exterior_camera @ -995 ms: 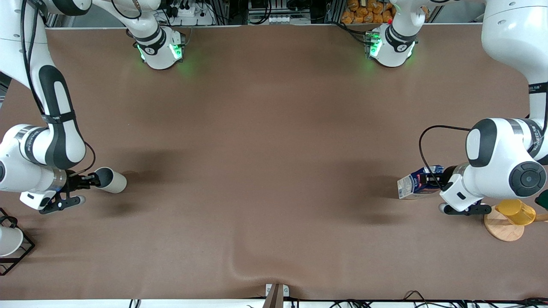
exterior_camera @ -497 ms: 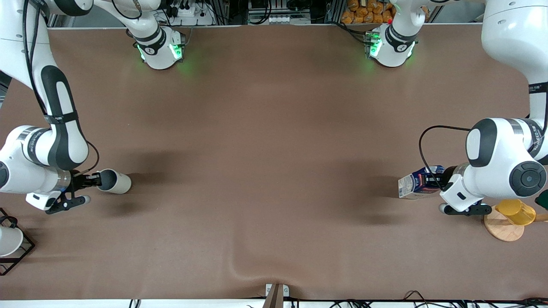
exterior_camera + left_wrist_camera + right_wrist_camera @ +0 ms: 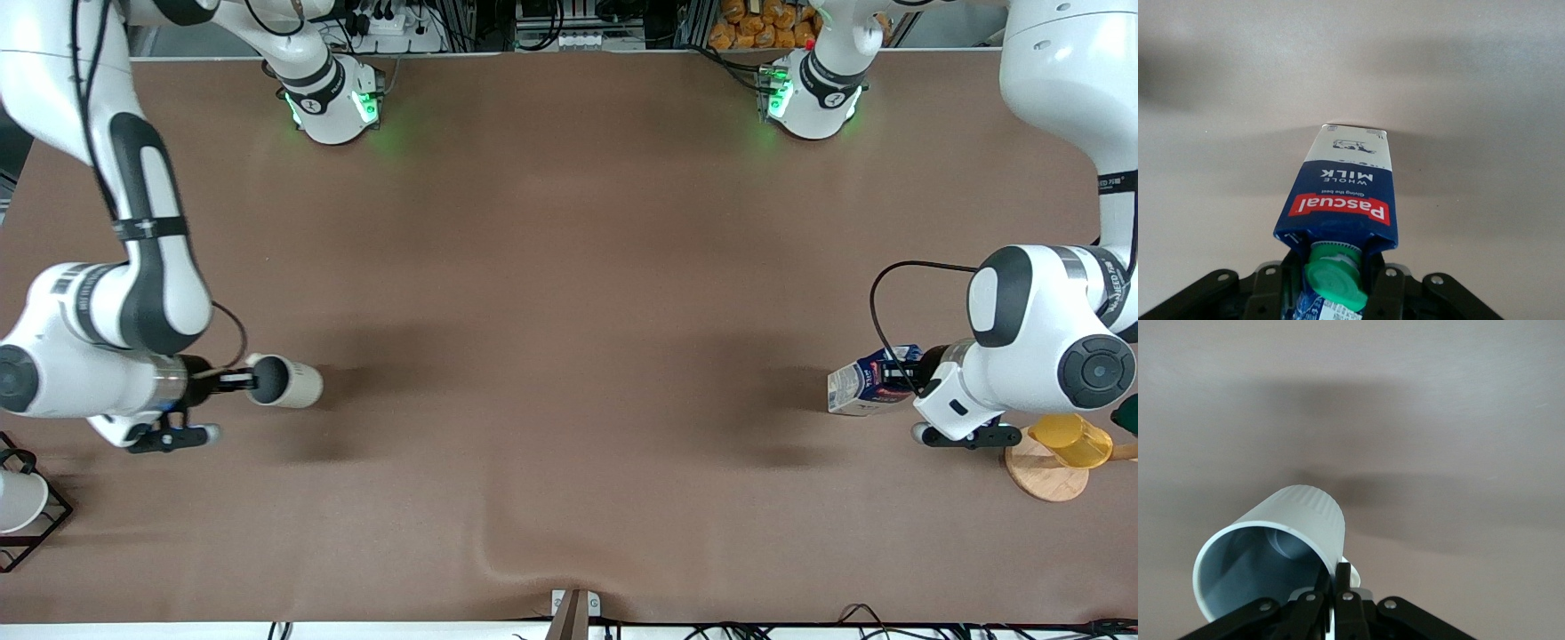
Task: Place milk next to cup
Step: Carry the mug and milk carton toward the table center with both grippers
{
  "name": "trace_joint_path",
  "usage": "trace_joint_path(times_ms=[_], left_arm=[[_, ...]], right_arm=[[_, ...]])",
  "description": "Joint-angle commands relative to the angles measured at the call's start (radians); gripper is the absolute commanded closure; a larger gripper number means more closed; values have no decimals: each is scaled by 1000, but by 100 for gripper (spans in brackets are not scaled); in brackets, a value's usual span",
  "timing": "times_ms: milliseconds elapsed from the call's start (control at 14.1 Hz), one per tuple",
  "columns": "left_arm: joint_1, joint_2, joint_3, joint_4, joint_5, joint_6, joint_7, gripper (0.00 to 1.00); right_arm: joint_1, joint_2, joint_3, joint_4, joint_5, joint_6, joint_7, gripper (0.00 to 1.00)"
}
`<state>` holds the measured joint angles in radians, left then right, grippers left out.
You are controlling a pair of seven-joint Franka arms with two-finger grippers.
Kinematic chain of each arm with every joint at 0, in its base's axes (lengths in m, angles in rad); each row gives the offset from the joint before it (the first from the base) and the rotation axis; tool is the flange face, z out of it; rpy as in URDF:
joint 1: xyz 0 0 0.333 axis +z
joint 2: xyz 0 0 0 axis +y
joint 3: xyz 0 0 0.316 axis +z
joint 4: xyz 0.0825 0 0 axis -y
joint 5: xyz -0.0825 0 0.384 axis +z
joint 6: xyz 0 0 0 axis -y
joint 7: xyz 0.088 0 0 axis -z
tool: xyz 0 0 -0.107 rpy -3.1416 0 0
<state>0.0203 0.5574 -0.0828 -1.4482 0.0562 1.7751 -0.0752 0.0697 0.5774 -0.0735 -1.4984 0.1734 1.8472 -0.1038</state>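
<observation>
The cup, now held upright above the table, will go down on the bare brown mat about midway (image 3: 557,380) between my grippers, where I will set it with my right gripper.
The milk (image 3: 867,380) is a dark blue carton with a green cap, a red label band and whitish sides. My left gripper (image 3: 905,378) is shut on its capped top and holds it tilted above the table at the left arm's end; the left wrist view shows the milk (image 3: 1341,197) between the fingers (image 3: 1383,283). The cup (image 3: 289,381) is a pale grey-beige mug with a grey interior. My right gripper (image 3: 247,380) is shut on its rim and holds it upright above the table at the right arm's end. In the right wrist view the cup (image 3: 1281,540) sits just past the gripper (image 3: 1335,577).
A yellow cup (image 3: 1071,441) hangs on a wooden mug tree beside the left gripper. A white cup (image 3: 20,500) sits in a black wire rack (image 3: 36,529) at the right arm's end. The brown mat has a wrinkle (image 3: 524,556) near the front edge.
My right gripper has carried the cup toward the middle of the table. The left gripper and the milk have barely moved.
</observation>
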Motion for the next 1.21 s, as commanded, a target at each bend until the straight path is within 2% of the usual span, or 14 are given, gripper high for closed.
trace_joint_path(times_ms=[0, 355, 568, 852, 1137], left_arm=[[-10, -5, 0, 12, 25, 3, -14, 64], [-6, -39, -8, 11, 25, -6, -9, 64], [-6, -70, -9, 11, 13, -40, -5, 63], [-6, -102, -11, 11, 10, -65, 3, 63], [-5, -120, -64, 11, 10, -89, -11, 62]], right_arm=[[122, -11, -8, 26, 24, -28, 221, 100], [319, 4, -8, 66, 90, -14, 597, 100], [435, 24, -9, 67, 92, 82, 801, 100], [537, 93, -9, 128, 90, 164, 965, 100], [596, 147, -9, 135, 89, 236, 1038, 100]])
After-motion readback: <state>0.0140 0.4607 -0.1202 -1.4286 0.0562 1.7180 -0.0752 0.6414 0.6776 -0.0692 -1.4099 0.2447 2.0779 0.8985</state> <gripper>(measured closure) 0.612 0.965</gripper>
